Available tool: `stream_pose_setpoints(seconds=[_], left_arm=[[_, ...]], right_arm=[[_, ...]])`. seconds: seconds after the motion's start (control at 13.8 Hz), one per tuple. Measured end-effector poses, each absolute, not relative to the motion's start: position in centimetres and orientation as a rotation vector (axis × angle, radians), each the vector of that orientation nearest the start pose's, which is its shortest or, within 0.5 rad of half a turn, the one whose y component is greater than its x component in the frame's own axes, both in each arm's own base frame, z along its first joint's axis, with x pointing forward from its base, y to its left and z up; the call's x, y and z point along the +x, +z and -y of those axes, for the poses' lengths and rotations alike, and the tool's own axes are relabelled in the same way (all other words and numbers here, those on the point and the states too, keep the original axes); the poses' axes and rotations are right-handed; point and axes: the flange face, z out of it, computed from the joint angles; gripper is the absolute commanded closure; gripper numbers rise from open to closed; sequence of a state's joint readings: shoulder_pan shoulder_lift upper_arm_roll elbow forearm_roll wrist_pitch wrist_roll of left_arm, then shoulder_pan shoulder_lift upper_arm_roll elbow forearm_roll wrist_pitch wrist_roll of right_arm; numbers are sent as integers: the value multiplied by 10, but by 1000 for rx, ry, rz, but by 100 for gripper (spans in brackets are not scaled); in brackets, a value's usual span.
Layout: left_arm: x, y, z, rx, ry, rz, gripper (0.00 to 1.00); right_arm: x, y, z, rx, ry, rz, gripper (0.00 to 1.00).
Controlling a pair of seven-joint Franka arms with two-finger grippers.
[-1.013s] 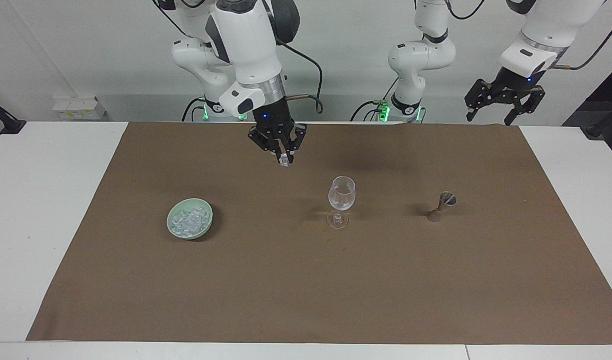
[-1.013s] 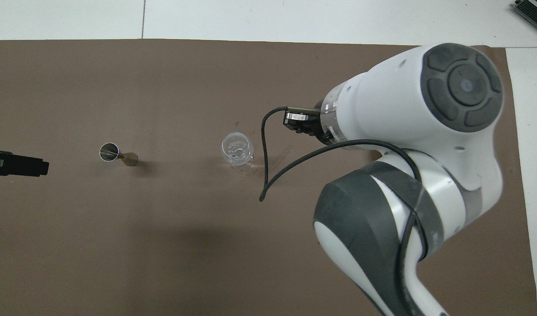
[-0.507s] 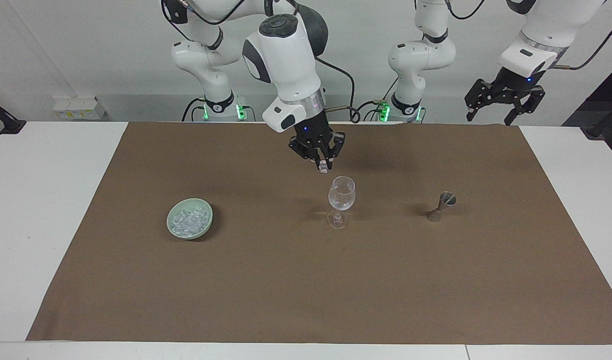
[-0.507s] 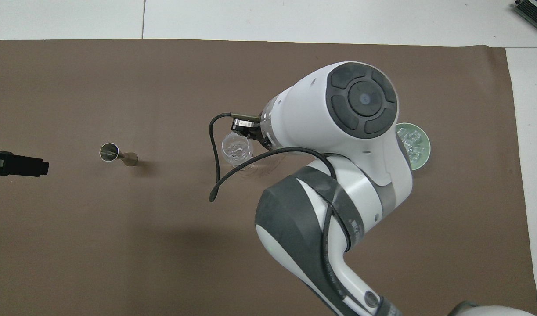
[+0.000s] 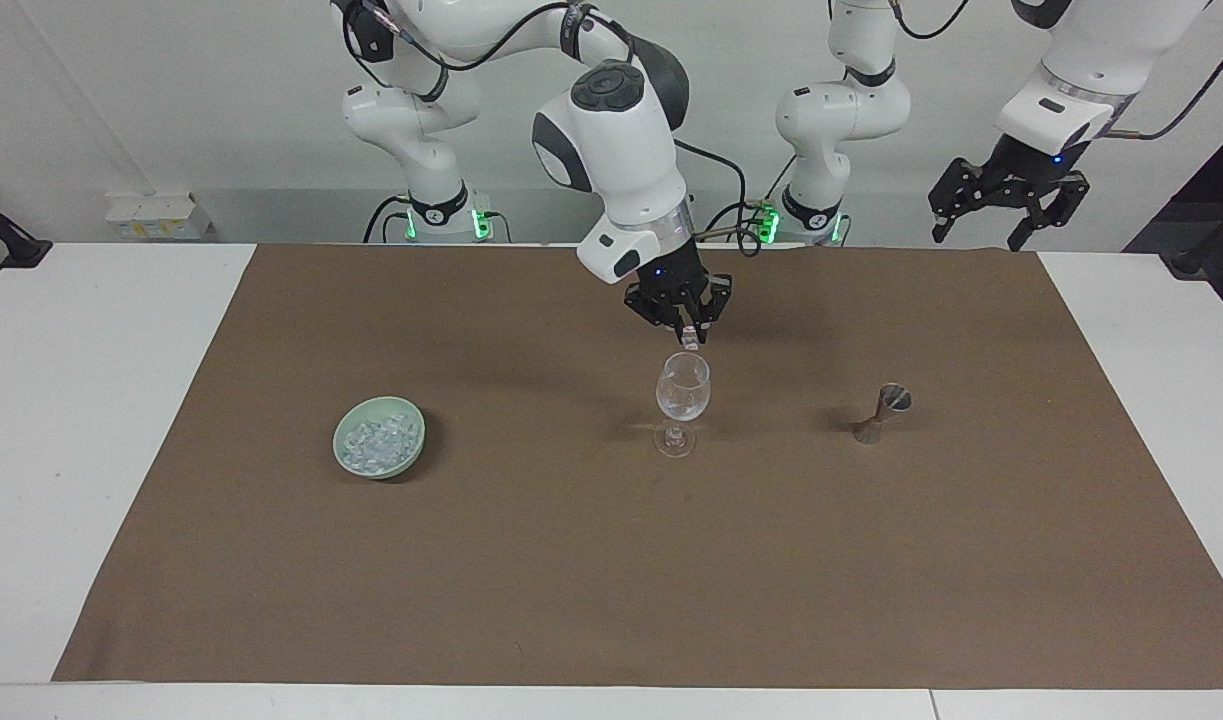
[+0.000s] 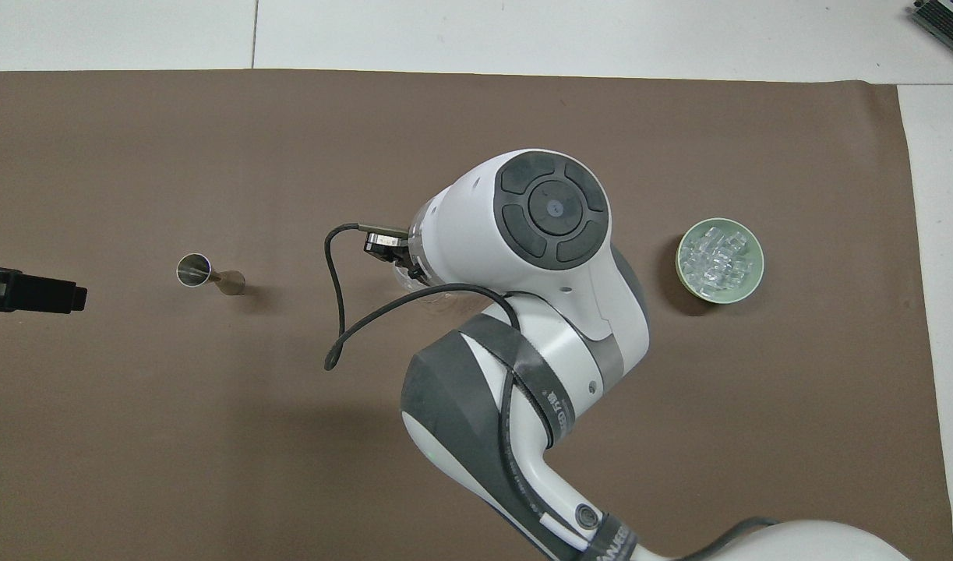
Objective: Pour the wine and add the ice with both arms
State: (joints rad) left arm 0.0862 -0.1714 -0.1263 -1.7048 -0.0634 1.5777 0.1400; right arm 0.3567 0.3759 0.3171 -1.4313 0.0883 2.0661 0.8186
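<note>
The small ice cube, now held just above the glass's rim, will be let go by my right gripper inside the stemmed clear glass (image 6: 423,269), between the jigger and the bowl.
My right gripper (image 5: 689,336) hangs just above the rim of the stemmed clear glass (image 5: 682,391), shut on one small clear ice cube (image 5: 690,340). The glass stands upright mid-table; in the overhead view the right arm (image 6: 550,210) covers it almost wholly. More ice (image 5: 376,441) (image 6: 718,259) lies heaped in a pale green bowl (image 5: 337,442) (image 6: 681,265) toward the right arm's end. My left gripper (image 5: 991,228) waits open, raised over the table edge at the left arm's end; only its tip (image 6: 32,290) shows from overhead. Wine is out of view.
A small metal jigger (image 5: 883,411) (image 6: 207,273) stands beside the glass toward the left arm's end. A brown mat (image 5: 571,580) covers most of the white table. A black cable (image 6: 336,312) dangles from the right wrist.
The right arm has carried the ice cube from nearer the bowl's side across to just over the glass and a little lower. The left arm has not moved.
</note>
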Motion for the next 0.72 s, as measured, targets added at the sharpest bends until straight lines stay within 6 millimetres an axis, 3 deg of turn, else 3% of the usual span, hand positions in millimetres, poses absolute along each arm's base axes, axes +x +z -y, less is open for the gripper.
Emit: stream_pose_setpoints(seconds=[0.58, 0.72], left_arm=[[500, 652, 33, -3168, -72, -285, 0], [500, 652, 33, -3168, -72, -285, 0]], right_arm=[[576, 481, -411, -2799, -102, -316, 99], [576, 482, -411, -2797, -104, -316, 84]])
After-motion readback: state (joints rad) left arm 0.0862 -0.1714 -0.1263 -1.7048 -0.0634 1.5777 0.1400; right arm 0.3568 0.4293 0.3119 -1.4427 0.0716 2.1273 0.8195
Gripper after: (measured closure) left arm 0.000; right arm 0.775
